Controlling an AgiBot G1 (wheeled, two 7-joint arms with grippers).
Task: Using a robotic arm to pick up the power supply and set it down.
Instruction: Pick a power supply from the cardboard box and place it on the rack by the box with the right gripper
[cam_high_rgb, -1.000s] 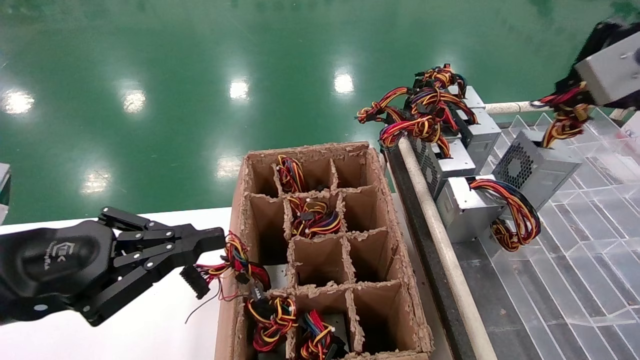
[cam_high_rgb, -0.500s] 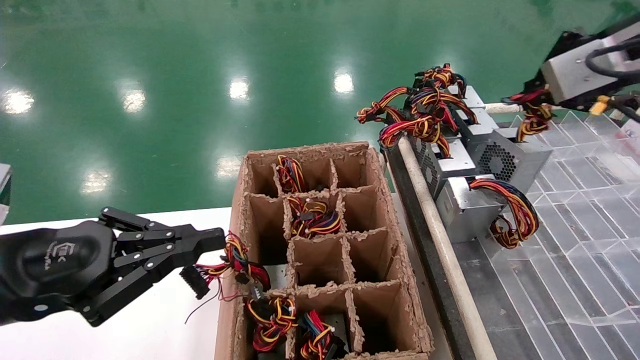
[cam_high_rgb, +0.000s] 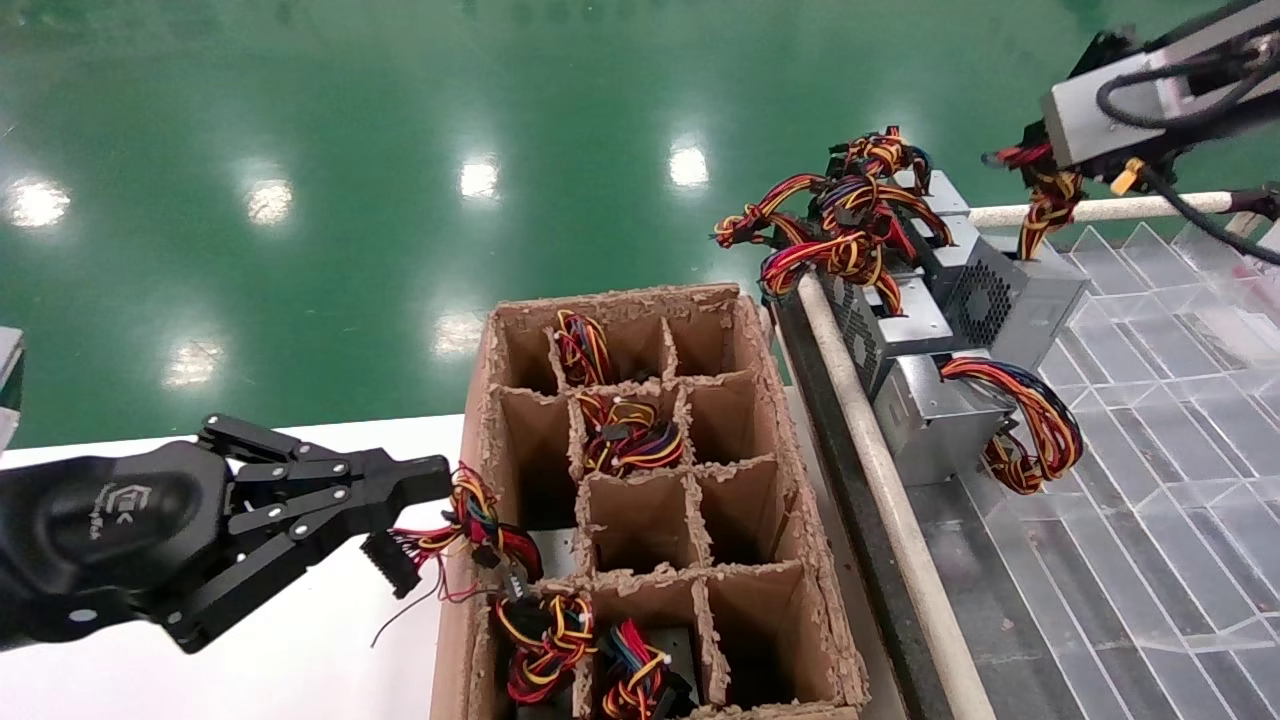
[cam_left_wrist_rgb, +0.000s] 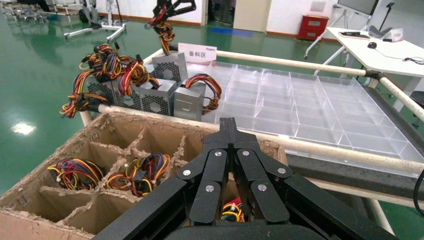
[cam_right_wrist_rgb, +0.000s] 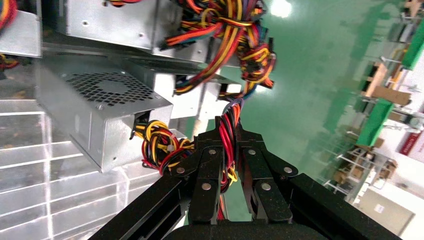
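Observation:
I should let go of the power supply with my right gripper, upright in the clear tray, snug (cam_high_rgb: 1004, 325) behind the unit with looped wires.
My right gripper (cam_high_rgb: 1030, 160) (cam_right_wrist_rgb: 229, 125) is shut on the red, yellow and black wire bundle (cam_high_rgb: 1045, 205) (cam_right_wrist_rgb: 227, 135) of the power supply (cam_high_rgb: 1030, 290) (cam_right_wrist_rgb: 95, 115). This silver box with a honeycomb grille hangs tilted by its wires, at the far left corner of the clear tray and close beside other units. The silver wrist block (cam_high_rgb: 1100, 110) of the robotic arm hides most of the fingers in the head view. My left gripper (cam_high_rgb: 435, 480) (cam_left_wrist_rgb: 228, 125) is shut, held still at the left edge of the cardboard box, its tip next to loose wires (cam_high_rgb: 475, 515).
A brown divided cardboard box (cam_high_rgb: 800, 520) holds several wire bundles. Other power supplies (cam_high_rgb: 925, 410) (cam_high_rgb: 900, 325) line the tray's left side behind a pale rail (cam_high_rgb: 880, 470). The clear divided tray (cam_high_rgb: 1150, 480) spreads right. A white table (cam_high_rgb: 300, 660) lies under my left arm.
My right gripper has carried the power supply left and farther away, up against the units at the tray's far corner. The left arm has not moved.

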